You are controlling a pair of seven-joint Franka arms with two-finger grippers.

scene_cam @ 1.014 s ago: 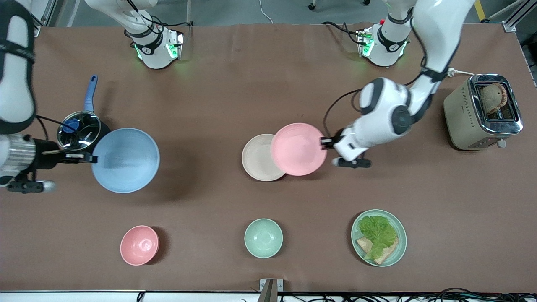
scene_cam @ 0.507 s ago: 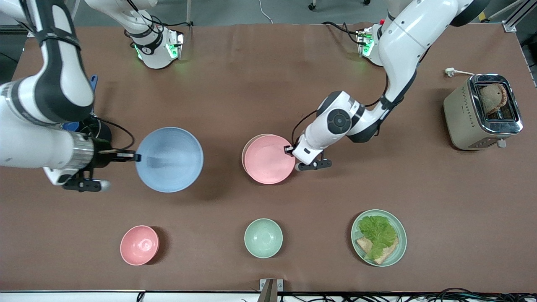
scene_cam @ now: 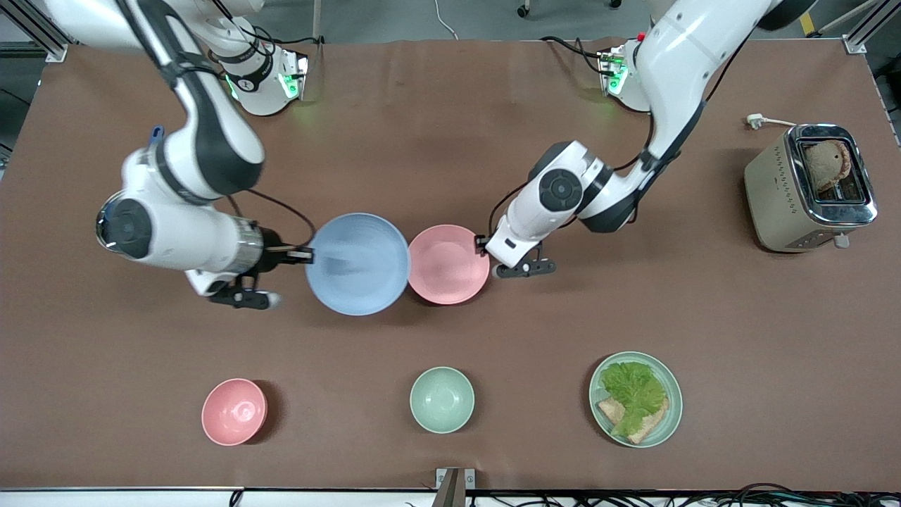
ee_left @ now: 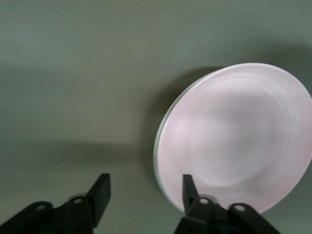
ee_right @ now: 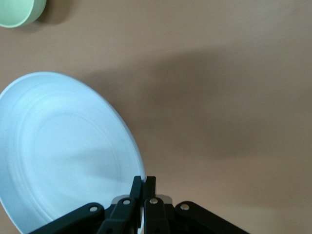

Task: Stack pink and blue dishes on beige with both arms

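Next, I let go of the light blue plate with my right gripper on top of the pale pink plate [scene_cam: 444, 261] at the middle of the table.
The pale pink plate [scene_cam: 448, 264] lies flat at the table's middle and covers the beige plate in the front view. In the left wrist view a thin pale rim [ee_left: 157, 151] shows under the pink plate [ee_left: 239, 136]. My left gripper [scene_cam: 483, 244] [ee_left: 145, 192] stands open at the pink plate's rim, toward the left arm's end. The light blue plate [scene_cam: 359, 263] [ee_right: 63, 151] hangs just above the table beside the pink one, toward the right arm's end. My right gripper [scene_cam: 307, 255] [ee_right: 144, 183] is shut on its rim.
Nearer the front camera stand a small pink bowl [scene_cam: 234, 411], a mint-green bowl [scene_cam: 441, 398] and a mint-green plate [scene_cam: 669, 415] with lettuce and bread. A toaster [scene_cam: 809, 187] stands at the left arm's end. A blue pan handle [scene_cam: 155, 133] shows past the right arm.
My left gripper brought the pink plate over the beige one, set it down and opened. My right arm carried the blue plate from its end of the table to beside the pink plate.
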